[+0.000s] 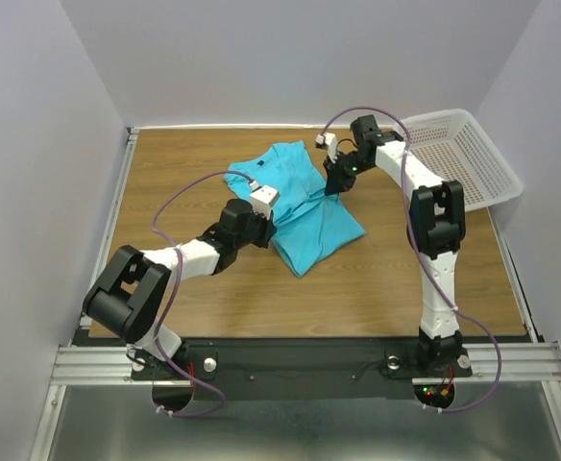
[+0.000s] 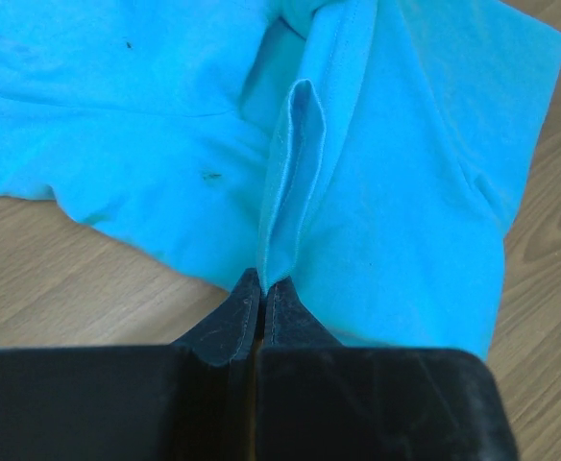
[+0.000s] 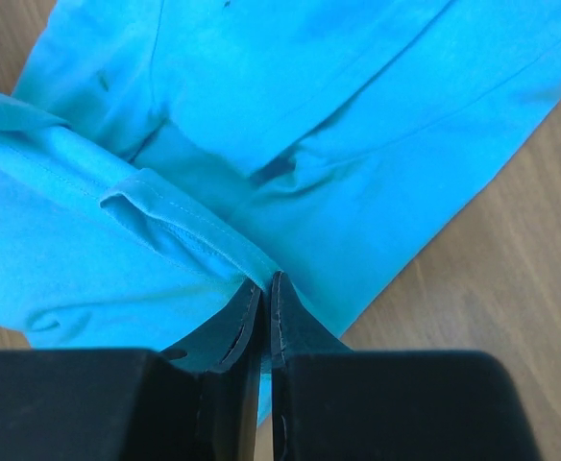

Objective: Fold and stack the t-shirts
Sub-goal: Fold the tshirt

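Observation:
The t-shirt is lying slanted with a raised fold in my left gripper, so next I let go of the fold, pinch the t-shirt's side edge [image 2: 221, 279] and pull the t-shirt straighter.
One turquoise t-shirt [image 1: 300, 206] lies crumpled and partly folded in the middle of the wooden table. My left gripper [image 1: 267, 229] sits at its left edge, shut on a raised fold of the fabric. That pinched fold of the t-shirt [image 2: 290, 182] rises straight from the left gripper [image 2: 263, 280], whose black jaws are pressed together. My right gripper [image 1: 334, 184] is at the shirt's right side, shut on a stitched hem. In the right wrist view the hem [image 3: 189, 226] runs into the right gripper [image 3: 268, 280] between closed jaws.
A white perforated basket [image 1: 458, 154] stands at the back right, hanging over the table's edge. Bare wooden table [image 1: 357, 288] shows in front of the shirt and at the far left. White walls close in the table on three sides.

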`<action>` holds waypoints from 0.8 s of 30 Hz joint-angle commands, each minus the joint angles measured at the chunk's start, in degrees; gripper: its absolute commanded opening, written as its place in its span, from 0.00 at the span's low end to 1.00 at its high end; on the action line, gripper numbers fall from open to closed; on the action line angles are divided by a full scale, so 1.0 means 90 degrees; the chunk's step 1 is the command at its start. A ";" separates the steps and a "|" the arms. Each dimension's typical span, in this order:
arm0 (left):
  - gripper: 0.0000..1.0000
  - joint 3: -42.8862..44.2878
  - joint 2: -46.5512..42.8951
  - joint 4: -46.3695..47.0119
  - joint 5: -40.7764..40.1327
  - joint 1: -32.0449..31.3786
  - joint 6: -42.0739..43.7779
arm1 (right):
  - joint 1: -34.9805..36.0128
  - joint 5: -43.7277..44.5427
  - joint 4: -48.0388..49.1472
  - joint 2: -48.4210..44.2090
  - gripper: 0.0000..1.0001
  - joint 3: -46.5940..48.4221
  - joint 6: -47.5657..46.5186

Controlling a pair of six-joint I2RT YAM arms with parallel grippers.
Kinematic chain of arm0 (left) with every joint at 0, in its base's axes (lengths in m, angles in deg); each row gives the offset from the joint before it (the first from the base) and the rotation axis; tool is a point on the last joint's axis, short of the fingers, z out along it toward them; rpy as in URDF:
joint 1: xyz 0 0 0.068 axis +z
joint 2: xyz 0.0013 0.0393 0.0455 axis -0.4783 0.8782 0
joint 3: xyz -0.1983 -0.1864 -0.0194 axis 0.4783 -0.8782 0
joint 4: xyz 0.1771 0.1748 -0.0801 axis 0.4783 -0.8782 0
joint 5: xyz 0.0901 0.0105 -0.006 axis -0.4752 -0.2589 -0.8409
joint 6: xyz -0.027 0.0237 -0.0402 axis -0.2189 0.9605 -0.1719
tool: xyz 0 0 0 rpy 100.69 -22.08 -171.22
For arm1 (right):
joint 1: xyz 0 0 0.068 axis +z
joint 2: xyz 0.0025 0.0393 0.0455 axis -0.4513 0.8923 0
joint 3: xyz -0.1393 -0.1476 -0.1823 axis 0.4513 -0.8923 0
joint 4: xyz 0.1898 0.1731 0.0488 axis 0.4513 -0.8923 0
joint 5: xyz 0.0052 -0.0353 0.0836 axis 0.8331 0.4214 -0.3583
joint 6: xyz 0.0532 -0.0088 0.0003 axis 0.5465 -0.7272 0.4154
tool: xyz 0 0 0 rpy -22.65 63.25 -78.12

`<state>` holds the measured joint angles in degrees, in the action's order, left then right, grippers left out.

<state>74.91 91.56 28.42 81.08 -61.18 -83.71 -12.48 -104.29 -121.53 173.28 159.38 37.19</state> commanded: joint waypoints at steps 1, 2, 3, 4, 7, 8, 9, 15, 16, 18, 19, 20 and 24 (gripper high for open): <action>0.00 0.0380 0.0128 0.0157 0.0094 0.0194 0.0141 | 0.0066 0.0060 0.0450 0.0189 0.01 0.0509 0.0302; 0.00 0.0429 0.0186 0.0166 0.0133 0.0214 0.0141 | 0.0085 0.0080 0.0470 0.0286 0.01 0.0568 0.0331; 0.00 0.0526 0.0322 0.0157 0.0182 0.0262 0.0170 | 0.0114 0.0099 0.0480 0.0345 0.01 0.0636 0.0380; 0.00 0.0575 0.0372 0.0147 0.0183 0.0272 0.0180 | 0.0124 0.0119 0.0470 0.0385 0.01 0.0685 0.0390; 0.00 0.0751 0.0577 0.0147 0.0202 0.0350 0.0190 | 0.0183 0.0216 0.0528 0.0560 0.01 0.0870 0.0478; 0.00 0.0790 0.0616 0.0137 0.0193 0.0360 0.0190 | 0.0193 0.0246 0.0548 0.0590 0.01 0.0900 0.0516; 0.00 0.0829 0.0646 0.0118 0.0183 0.0380 0.0190 | 0.0193 0.0265 0.0558 0.0648 0.01 0.0920 0.0585; 0.00 0.0878 0.0821 0.0069 0.0144 0.0516 0.0219 | 0.0183 0.0461 0.0714 0.0727 0.01 0.1017 0.0731; 0.00 0.0878 0.0831 0.0069 0.0153 0.0536 0.0219 | 0.0193 0.0461 0.0743 0.0737 0.01 0.1027 0.0770; 0.00 0.0907 0.0880 0.0049 0.0173 0.0575 0.0229 | 0.0193 0.0461 0.0772 0.0756 0.03 0.1066 0.0848; 0.00 0.0927 0.0909 0.0040 0.0173 0.0585 0.0229 | 0.0202 0.0470 0.0782 0.0776 0.05 0.1076 0.0878; 0.00 0.0946 0.0910 0.0030 0.0173 0.0595 0.0219 | 0.0203 0.0490 0.0831 0.0795 0.07 0.1095 0.0927; 0.32 0.1161 0.0871 -0.0116 -0.0128 0.0634 0.0025 | 0.0212 0.0723 0.0987 0.0815 0.43 0.1183 0.1432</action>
<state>81.69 100.15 27.57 81.89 -56.17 -82.73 -10.99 -99.98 -116.90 180.67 167.22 45.41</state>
